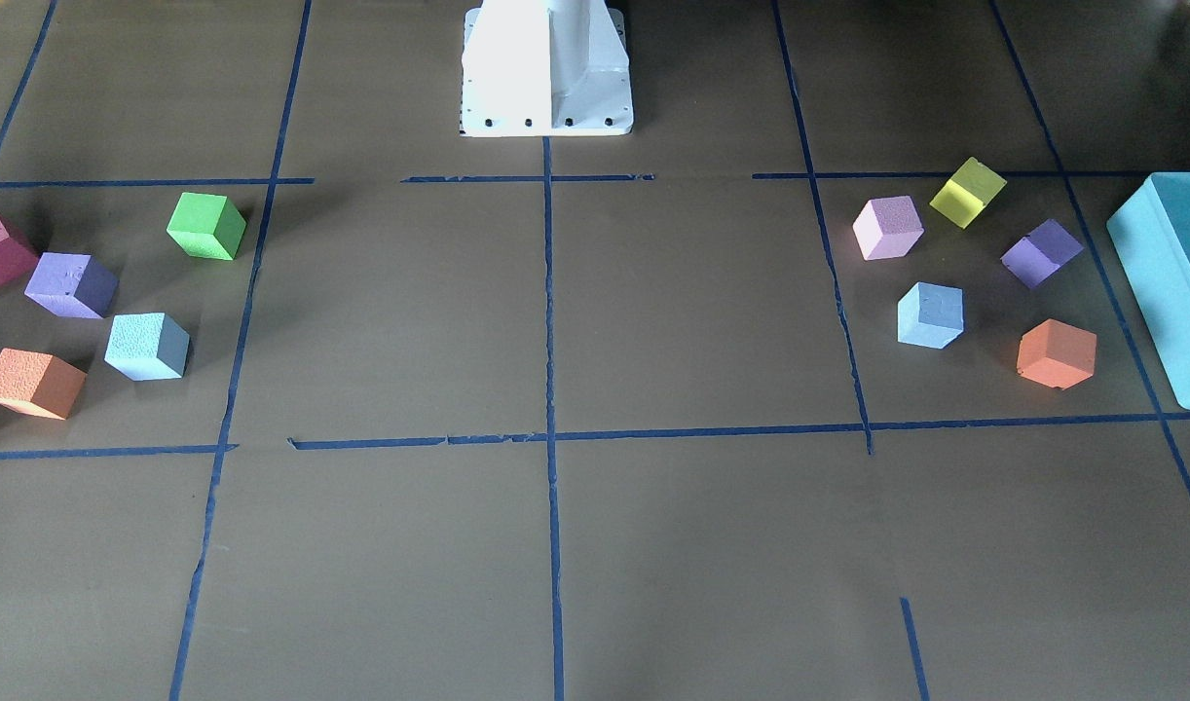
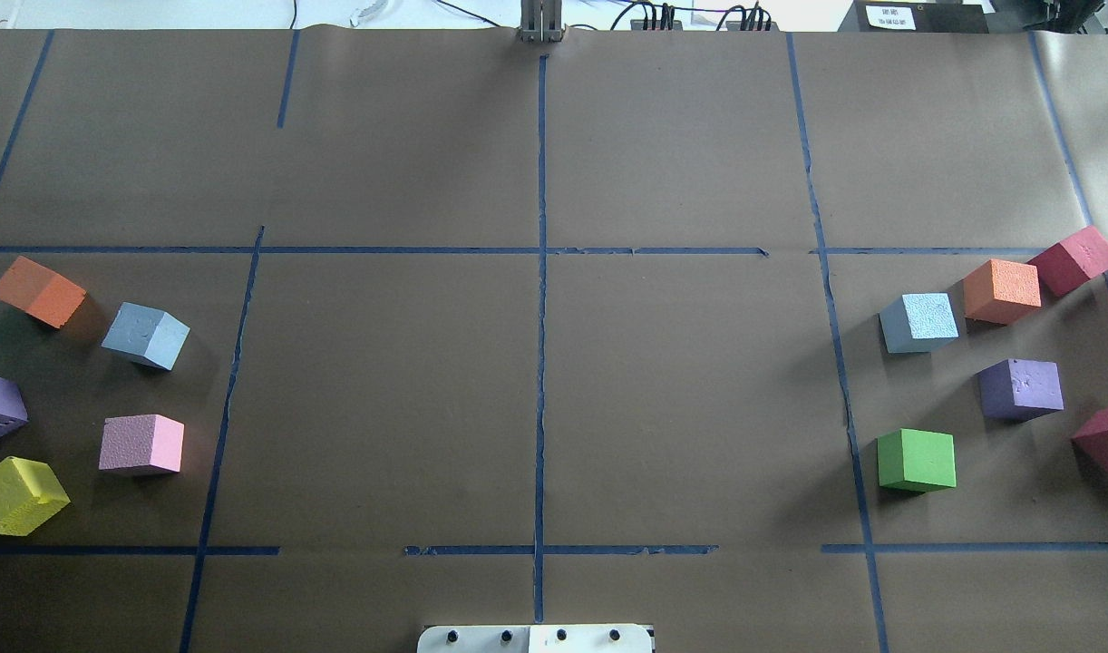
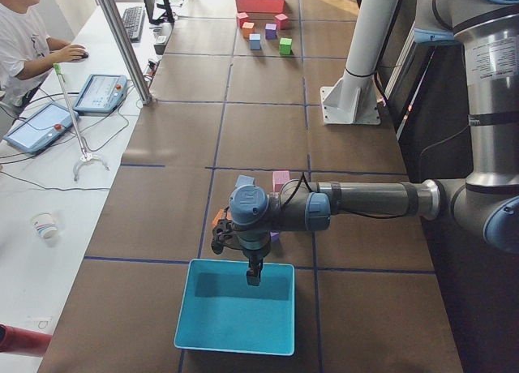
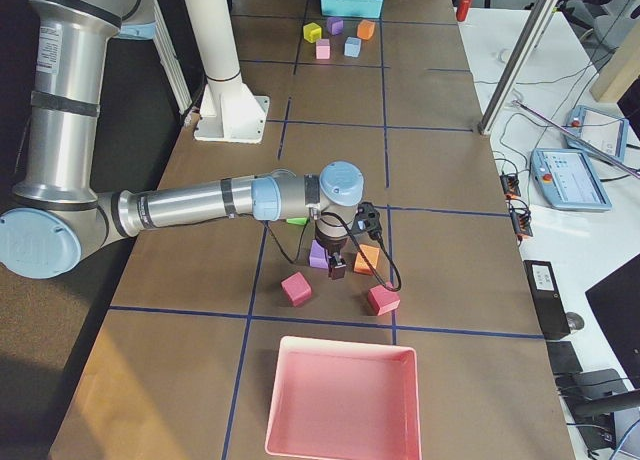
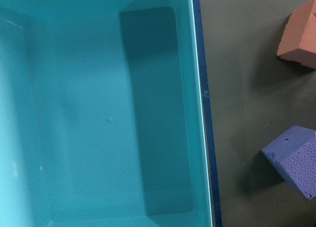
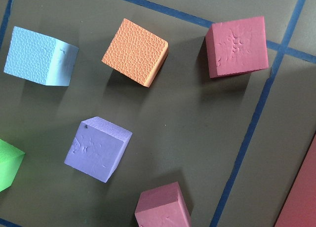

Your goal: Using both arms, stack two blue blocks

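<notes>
My right gripper needs to grab the sides of the blue block (image 1: 147,346) (image 6: 40,56), which lies between the green cube and the orange cube.
One pale blue block (image 2: 146,336) lies on my left side among coloured cubes; it also shows in the front view (image 1: 931,314). The other blue block (image 2: 919,322) lies on my right side, next to an orange cube (image 2: 1001,290); it also shows in the front view (image 1: 147,346) and the right wrist view (image 6: 39,56). My left gripper (image 3: 254,277) hangs over the teal box (image 3: 235,308). My right gripper (image 4: 337,272) hangs over the right cube cluster, near a purple cube (image 4: 320,255). Both grippers show only in side views, so I cannot tell whether they are open or shut.
Purple (image 2: 1021,388), green (image 2: 917,460) and dark red (image 2: 1073,260) cubes lie on the right. Pink (image 2: 141,444), yellow (image 2: 17,494) and orange (image 2: 37,290) cubes lie on the left. A pink tray (image 4: 340,400) sits at the right end. The white pedestal (image 1: 546,68) stands mid-table.
</notes>
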